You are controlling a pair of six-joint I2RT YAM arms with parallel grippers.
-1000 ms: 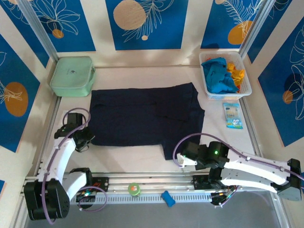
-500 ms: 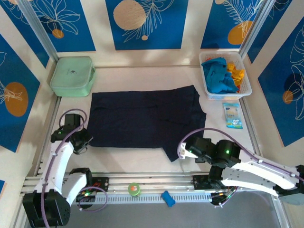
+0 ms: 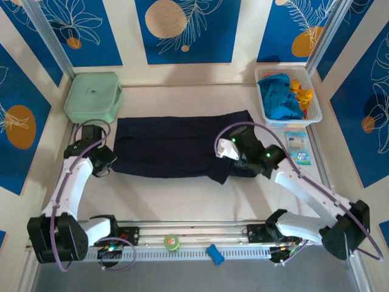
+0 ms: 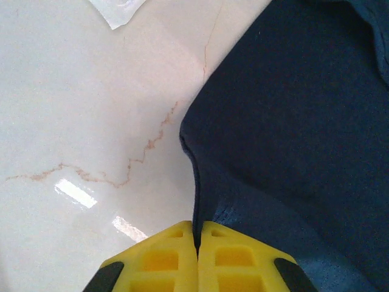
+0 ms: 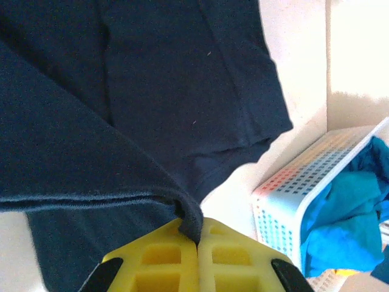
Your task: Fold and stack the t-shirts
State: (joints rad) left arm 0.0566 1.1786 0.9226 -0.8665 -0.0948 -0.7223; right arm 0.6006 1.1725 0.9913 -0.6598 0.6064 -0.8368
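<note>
My left gripper is going to the shirt's short end, just in front of the mint-green box. It will let go of the shirt's edge midway (image 3: 118, 145) (image 4: 240, 64) along that end.
The dark navy t-shirt (image 3: 176, 146) lies across the middle of the table, its near half doubled back over the far half. My left gripper (image 3: 108, 163) is shut on the shirt's left edge; in the left wrist view the navy t-shirt (image 4: 292, 121) runs into the closed yellow left gripper (image 4: 197, 234). My right gripper (image 3: 231, 157) is shut on the lifted hem at the shirt's right side, and the right wrist view has a roll of navy t-shirt (image 5: 152, 73) pinched in the right gripper (image 5: 199, 234). The turquoise-blue t-shirt (image 3: 279, 97) and the orange-yellow t-shirt (image 3: 302, 94) sit bunched in the basket.
A white mesh basket (image 3: 292, 123) stands at the back right, close beside my right gripper in the wrist view of the basket (image 5: 292, 194). A mint-green box (image 3: 92, 97) sits at the back left. A small packet (image 3: 297, 148) lies in front of the basket. A green roll (image 3: 172, 242) rests on the front rail.
Both grippers have carried the navy shirt's near hem away from the front edge toward the back, so the shirt now shows as a narrower doubled band.
</note>
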